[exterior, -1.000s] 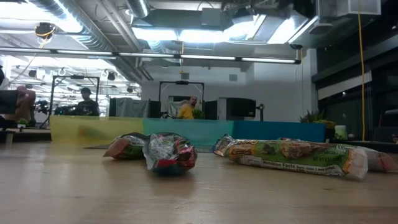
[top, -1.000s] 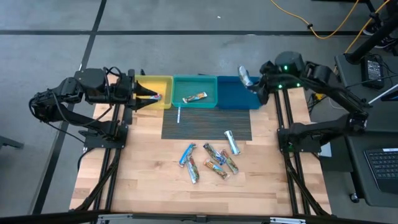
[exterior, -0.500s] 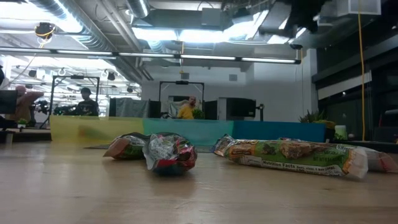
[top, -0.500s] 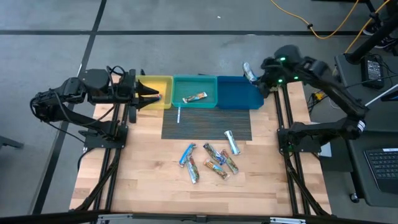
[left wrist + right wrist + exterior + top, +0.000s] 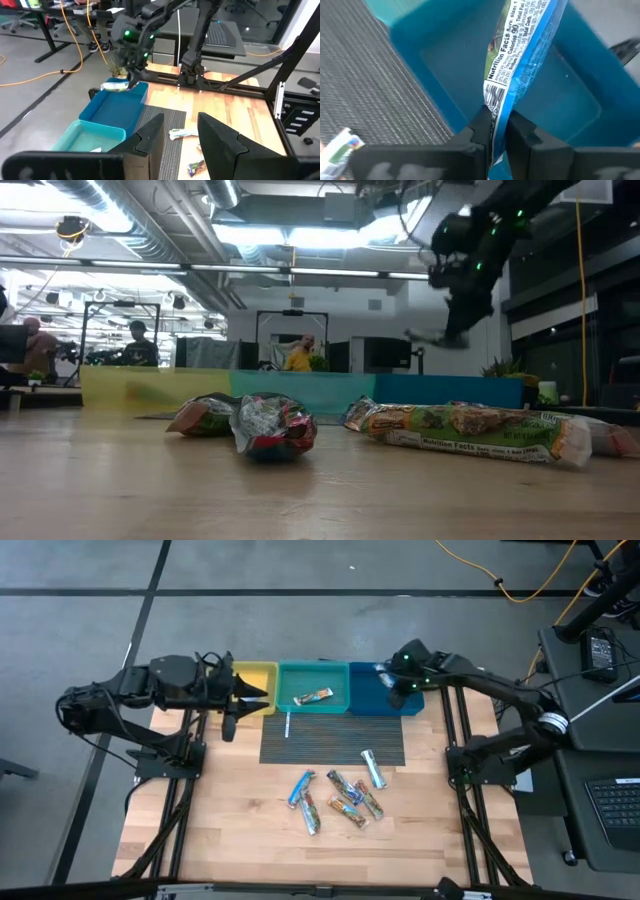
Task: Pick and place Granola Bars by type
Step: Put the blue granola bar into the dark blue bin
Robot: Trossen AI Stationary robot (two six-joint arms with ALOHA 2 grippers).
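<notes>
The blue-wrapped granola bar, which hangs over the blue bin now, will be let go by my right gripper on the blue bin's bottom, slightly toward the teal bin (image 5: pixel 381 696) (image 5: pixel 484 80).
My right gripper (image 5: pixel 390 692) is shut on a blue-wrapped granola bar (image 5: pixel 522 50) and hangs over the blue bin (image 5: pixel 370 700); the left wrist view shows that bar (image 5: pixel 116 86) above the bin's far end. A tan bar (image 5: pixel 313 696) lies in the teal bin (image 5: pixel 300 675). Several more bars (image 5: pixel 340 798) lie loose on the wood, among them a silver one (image 5: pixel 373 768) and a blue one (image 5: pixel 301 787). My left gripper (image 5: pixel 180 132) is open with nothing between its fingers, by the yellow bin (image 5: pixel 258 672). My right gripper pinches the blue bar by its barcode end (image 5: pixel 492 97) between its two fingers. The fingers slant downward from the table's right side. The bar sticks out beyond the fingertips and hangs clear above the blue bin's floor.
A white strip (image 5: pixel 287 725) lies on the dark ribbed mat (image 5: pixel 330 745) in front of the three bins. Bare wood lies to the left and near side of the loose bars. People sit at desks in the room behind the table.
My right gripper has come down and toward the table's left, from beside the blue bin's far right corner to over the bin, tipping more steeply downward, still shut on the blue bar. My left gripper has edged a little toward the table's right.
</notes>
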